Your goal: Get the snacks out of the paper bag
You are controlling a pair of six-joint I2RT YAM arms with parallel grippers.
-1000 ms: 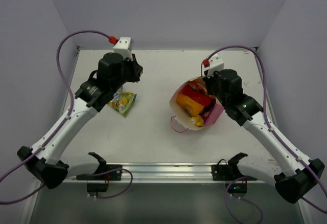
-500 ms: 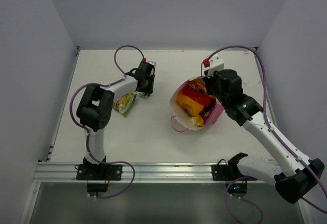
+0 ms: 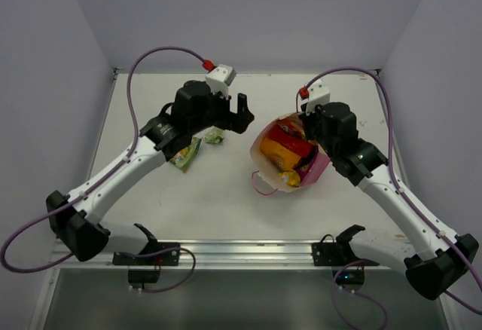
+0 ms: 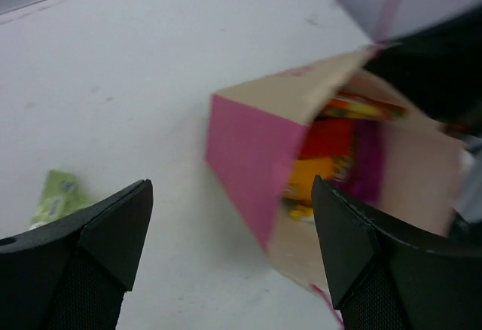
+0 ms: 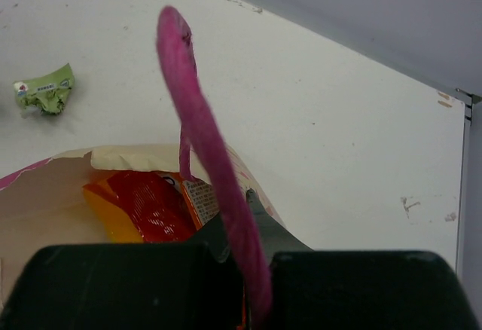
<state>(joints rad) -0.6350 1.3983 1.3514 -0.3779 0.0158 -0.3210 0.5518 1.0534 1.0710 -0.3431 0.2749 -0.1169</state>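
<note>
Next, I close my left gripper on the small yellow packet's end (image 3: 292, 179) (image 4: 303, 214) next to the purple packet, in the near part of the paper bag.
The paper bag (image 3: 316, 166) leans open in the middle right of the table, its pink side (image 4: 252, 157) facing my left wrist camera. Inside it lie snacks: a red packet (image 3: 290, 129), an orange one (image 3: 277, 153) and a purple one (image 4: 369, 166). On the table lie a green-yellow packet (image 3: 184, 152) and a tiny pale green one (image 3: 215, 135). My left gripper (image 3: 242, 114) hangs open just left of the bag, with nothing between its fingers (image 4: 102, 243). My right gripper (image 3: 307, 129) is shut on the bag's far rim (image 5: 252, 194), beside the pink cord handle (image 5: 202, 138).
White walls close the table on the left, back and right. A metal rail (image 3: 241, 253) with the arm bases runs along the near edge. The bag's other pink cord loop (image 3: 263, 189) lies on the table in front of the bag.
My left gripper has opened and swung right from above the green-yellow packet to the bag's left side. The tiny pale green packet now shows on the table. The right arm and bag are unmoved.
</note>
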